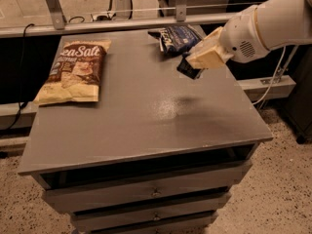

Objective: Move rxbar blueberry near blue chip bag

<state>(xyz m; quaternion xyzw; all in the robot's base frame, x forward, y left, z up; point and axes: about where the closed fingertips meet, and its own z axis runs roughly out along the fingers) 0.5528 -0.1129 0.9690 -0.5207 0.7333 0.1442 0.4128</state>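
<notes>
Next, I release the rxbar blueberry, now held in the air above the table, on the table [196, 50] against the blue chip bag's near corner, facing the cable.
My gripper [194, 68] hangs above the right side of the grey table [136, 106], at the end of the white arm that comes in from the upper right. It is shut on the rxbar blueberry [188, 70], a small dark bar that sticks out below the cream fingers and is held in the air. The blue chip bag [176, 36], dark blue and glossy with white lettering, lies on the table's far edge. It sits just behind and slightly left of the gripper. The bar casts a shadow on the table top below it.
A big yellow-and-brown "Sea Salt" bag [74, 71] lies at the table's left side. The table has drawers [146, 194] below its front edge. A rail [122, 23] runs behind the table. A cable [278, 77] hangs at the right.
</notes>
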